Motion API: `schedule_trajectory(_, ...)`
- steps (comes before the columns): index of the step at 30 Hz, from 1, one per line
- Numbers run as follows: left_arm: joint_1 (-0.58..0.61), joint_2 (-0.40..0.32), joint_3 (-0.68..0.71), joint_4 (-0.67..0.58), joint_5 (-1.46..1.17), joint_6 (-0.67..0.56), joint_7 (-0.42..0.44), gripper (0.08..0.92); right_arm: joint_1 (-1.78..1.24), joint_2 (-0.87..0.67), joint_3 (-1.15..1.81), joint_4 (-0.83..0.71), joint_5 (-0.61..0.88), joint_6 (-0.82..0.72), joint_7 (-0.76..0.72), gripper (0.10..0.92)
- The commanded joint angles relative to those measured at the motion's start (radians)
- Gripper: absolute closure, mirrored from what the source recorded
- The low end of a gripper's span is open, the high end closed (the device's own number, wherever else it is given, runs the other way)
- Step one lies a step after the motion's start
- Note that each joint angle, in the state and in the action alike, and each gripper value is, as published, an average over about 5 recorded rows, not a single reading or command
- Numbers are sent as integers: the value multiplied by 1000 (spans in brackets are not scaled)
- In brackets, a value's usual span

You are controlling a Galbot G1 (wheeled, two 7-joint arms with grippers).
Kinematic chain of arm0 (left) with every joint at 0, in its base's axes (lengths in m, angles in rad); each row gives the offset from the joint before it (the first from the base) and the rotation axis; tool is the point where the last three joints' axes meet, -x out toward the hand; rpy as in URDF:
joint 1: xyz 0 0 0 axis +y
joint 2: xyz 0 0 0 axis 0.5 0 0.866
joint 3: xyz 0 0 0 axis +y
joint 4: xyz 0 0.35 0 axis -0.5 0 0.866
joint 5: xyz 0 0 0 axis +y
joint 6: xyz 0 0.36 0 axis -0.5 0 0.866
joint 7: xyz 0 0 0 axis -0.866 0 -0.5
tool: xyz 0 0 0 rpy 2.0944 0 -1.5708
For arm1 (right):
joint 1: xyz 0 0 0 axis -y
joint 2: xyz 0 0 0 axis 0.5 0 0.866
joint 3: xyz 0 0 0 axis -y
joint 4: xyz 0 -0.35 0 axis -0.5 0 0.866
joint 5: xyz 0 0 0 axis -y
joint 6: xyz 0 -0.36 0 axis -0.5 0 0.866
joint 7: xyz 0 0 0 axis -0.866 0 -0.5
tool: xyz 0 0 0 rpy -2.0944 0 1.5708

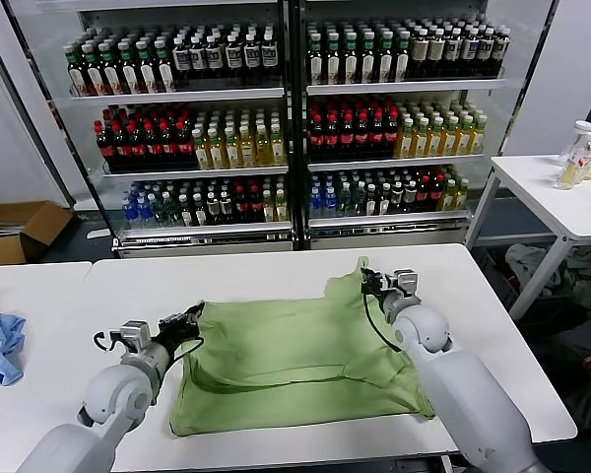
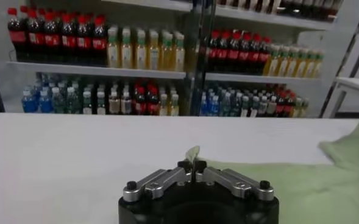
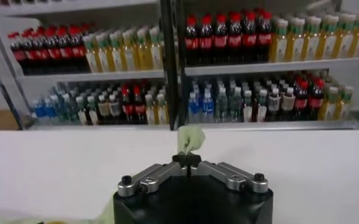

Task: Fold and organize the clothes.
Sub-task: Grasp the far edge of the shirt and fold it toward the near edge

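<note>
The light green polo shirt's far corner will leave my left gripper beside the outer end of its crosswise fold [image 1: 192,366].
The light green polo shirt [image 1: 295,360] lies on the white table [image 1: 276,271], folded over on itself with no collar or print showing. My left gripper [image 1: 191,317] is shut on the shirt's far left corner; in the left wrist view [image 2: 192,165] a green tip [image 2: 192,152] sticks out between the pads. My right gripper [image 1: 370,279] is shut on the far right corner, lifted slightly; in the right wrist view [image 3: 186,159] a green tuft [image 3: 191,139] pokes above the jaws.
A small light-blue cloth [image 1: 0,347] lies at the table's left edge. Drink coolers [image 1: 295,118] stand behind the table. A second table [image 1: 561,197] with bottles is at the far right, a cardboard box [image 1: 18,229] on the floor at left.
</note>
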Motion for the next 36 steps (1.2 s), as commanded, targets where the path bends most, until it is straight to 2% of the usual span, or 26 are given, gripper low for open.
schedule_trajectory(1,156,21,-134,-169,-70,-23,5,914,-163,-66,86,274,7,7,5,919)
schedule_trajectory(11,281,41,-206,-276,-95,11,19,914,-395,-157,210,495,40,-19,23,919)
schedule_trajectory(18,376,56,-244,-326,-63,46,32,914,-564,-177,322,594,47,-44,35,919)
schedule_trajectory(25,428,53,-237,-320,53,77,51,914,-673,-153,356,603,36,-70,61,919)
schedule_trajectory(36,404,15,-181,-291,211,67,61,913,-638,-83,267,531,-56,-115,85,919)
